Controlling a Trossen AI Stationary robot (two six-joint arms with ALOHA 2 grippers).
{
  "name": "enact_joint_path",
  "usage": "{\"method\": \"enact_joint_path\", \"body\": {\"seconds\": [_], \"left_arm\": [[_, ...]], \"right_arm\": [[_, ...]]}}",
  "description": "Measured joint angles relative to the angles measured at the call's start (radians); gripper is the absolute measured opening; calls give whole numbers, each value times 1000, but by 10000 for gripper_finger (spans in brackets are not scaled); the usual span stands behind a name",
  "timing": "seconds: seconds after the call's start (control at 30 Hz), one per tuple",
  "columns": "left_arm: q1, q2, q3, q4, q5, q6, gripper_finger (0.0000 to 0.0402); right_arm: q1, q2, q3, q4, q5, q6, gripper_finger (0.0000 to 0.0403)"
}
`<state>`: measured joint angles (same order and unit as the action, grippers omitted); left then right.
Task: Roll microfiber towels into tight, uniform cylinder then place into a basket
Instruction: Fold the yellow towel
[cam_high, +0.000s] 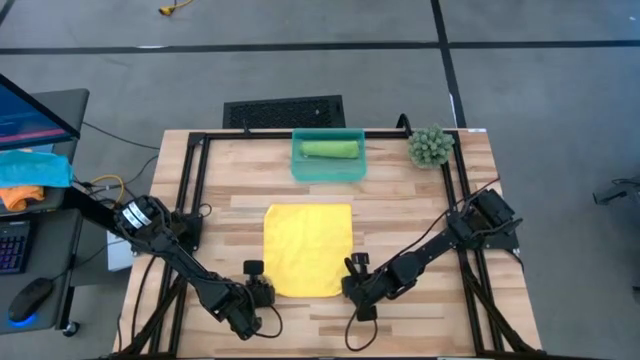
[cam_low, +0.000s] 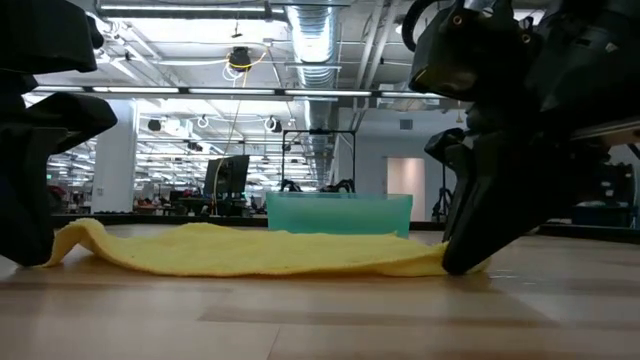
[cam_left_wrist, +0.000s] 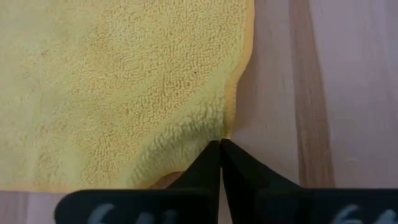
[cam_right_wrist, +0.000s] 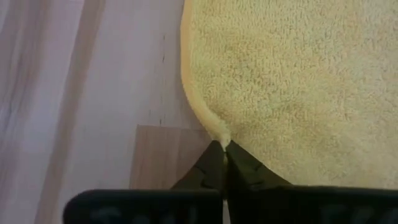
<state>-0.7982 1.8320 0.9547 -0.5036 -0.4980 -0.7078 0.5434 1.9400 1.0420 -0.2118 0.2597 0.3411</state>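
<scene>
I have the yellow towel's corner pinched into a raised pucker in my left gripper, so I need to open it, let the corner flatten and grasp the towel's hemmed edge (cam_left_wrist: 231, 104) before lifting.
The yellow towel (cam_high: 308, 248) lies spread flat on the wooden table, its underside on the boards. My left gripper (cam_high: 262, 292) is shut at the towel's near left corner. My right gripper (cam_high: 352, 285) is shut at its near right corner. Both reach in from the sides, slanting down. In the low view the left corner (cam_low: 85, 235) stands a little raised beside my left gripper (cam_low: 40, 250), and my right gripper (cam_low: 465, 262) meets the other corner at the table. The light green towel (cam_high: 330, 149), rolled, lies inside the teal basket (cam_high: 300, 168) at the far edge. My left gripper pinches the yellow towel's hemmed side edge (cam_left_wrist: 229, 127) right at the near left corner, between its two fingertips (cam_left_wrist: 208, 163). The fingers slant down from the left side. The cloth puckers at the tips; the rest lies on the table. My right gripper pinches the hemmed edge (cam_right_wrist: 213, 129) at the near right corner between its fingertips (cam_right_wrist: 239, 163), slanting down from the right side. The edge bunches slightly at the tips. The towel stays flat on the table beyond them.
A small green plant (cam_high: 430, 146) stands at the far right corner beside the basket. A black grille panel (cam_high: 284, 111) lies on the floor beyond the far edge. Black rails (cam_high: 190, 190) run along both sides of the table. Bare wood lies between towel and basket.
</scene>
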Motion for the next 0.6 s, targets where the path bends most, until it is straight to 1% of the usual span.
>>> {"method": "enact_joint_path", "body": {"seconds": [0.1,0.17,0.33,0.4,0.5,0.6], "left_arm": [[-5,-9,0,0,1,1,1],[-10,-19,6,-18,13,0,0],[-26,-42,38,-51,33,-1,0],[-26,-43,37,-54,54,-1,0],[-17,-42,37,-53,83,0,4],[-6,-43,37,-47,83,-8,22]], "right_arm": [[1,0,11,-9,0,0,29],[8,3,32,-38,1,0,30],[15,6,79,-113,-5,1,9],[20,7,93,-137,-4,1,8],[25,7,96,-141,-4,1,19],[24,7,97,-140,-4,1,29]]}}
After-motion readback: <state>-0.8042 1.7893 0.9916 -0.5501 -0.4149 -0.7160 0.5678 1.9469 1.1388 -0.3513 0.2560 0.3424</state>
